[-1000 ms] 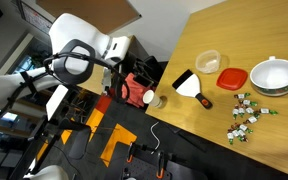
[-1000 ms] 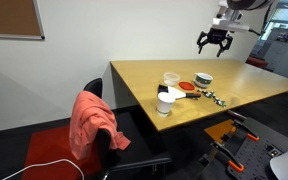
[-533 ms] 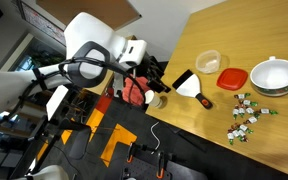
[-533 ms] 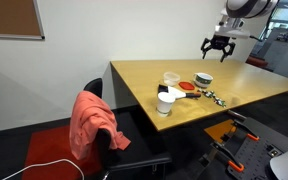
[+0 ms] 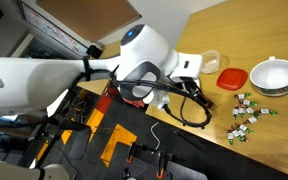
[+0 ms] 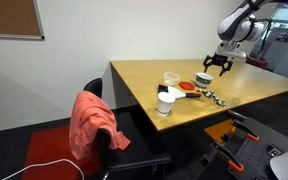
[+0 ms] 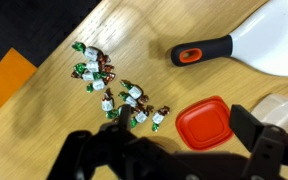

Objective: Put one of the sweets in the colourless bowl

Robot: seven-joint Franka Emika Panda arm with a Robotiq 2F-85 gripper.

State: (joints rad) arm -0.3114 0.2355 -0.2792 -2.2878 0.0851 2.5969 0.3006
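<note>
The robot's gripper will close on the white middle of the sweet point(image 5: 238, 111) point(image 7: 135, 92) that is closest to the end of the white spatula's black handle.
The sweets point(image 7: 114, 90) are several small candies in white and green wrappers, strewn on the wooden table; they also show in both exterior views point(image 5: 248, 112) point(image 6: 217, 98). The colourless bowl point(image 5: 210, 60) is a small clear tub, partly behind my arm; it also shows in an exterior view point(image 6: 171, 78). My gripper point(image 6: 218, 64) hangs above the table, open and empty. In the wrist view my gripper point(image 7: 180, 120) is over the red lid point(image 7: 206, 125), with the sweets just beside its left finger point(image 7: 112, 125).
A white spatula with a black handle point(image 7: 202, 52) lies beyond the lid. An opaque white bowl point(image 5: 273, 76) stands beside the lid point(image 5: 232, 78). A white cup point(image 6: 165, 101) stands near the table edge. A chair with a red cloth point(image 6: 92, 122) stands beside the table.
My arm has moved across and lowered over the table. The gripper now hangs above the red lid and sweets. It stays open.
</note>
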